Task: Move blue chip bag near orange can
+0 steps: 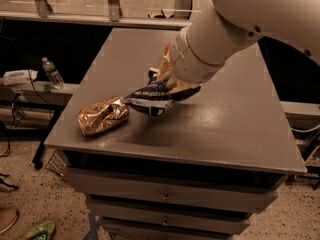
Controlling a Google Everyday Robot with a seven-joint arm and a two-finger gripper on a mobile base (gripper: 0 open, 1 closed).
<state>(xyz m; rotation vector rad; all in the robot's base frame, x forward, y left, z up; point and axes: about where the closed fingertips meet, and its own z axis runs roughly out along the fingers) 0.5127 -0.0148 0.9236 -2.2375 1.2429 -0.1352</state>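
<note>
The robot's gripper will release the blue chip bag, now hanging just above the table, on the grey table [145,109], with the bag's tip against the crumpled gold-brown chip bag.
The blue chip bag [150,98], dark navy with white lettering, hangs from my gripper [170,84] just above the grey table [225,119]. Its left tip is close to the gold-brown chip bag, a crumpled shiny bag lying near the table's front left edge. My gripper is shut on the blue chip bag's right end. The big white arm [240,24] reaches in from the upper right and hides the table behind it; the red apple is hidden.
A plastic water bottle [51,73] stands on a low shelf left of the table. Drawers [165,196] sit under the tabletop. The table's front edge runs just below the gold-brown chip bag.
</note>
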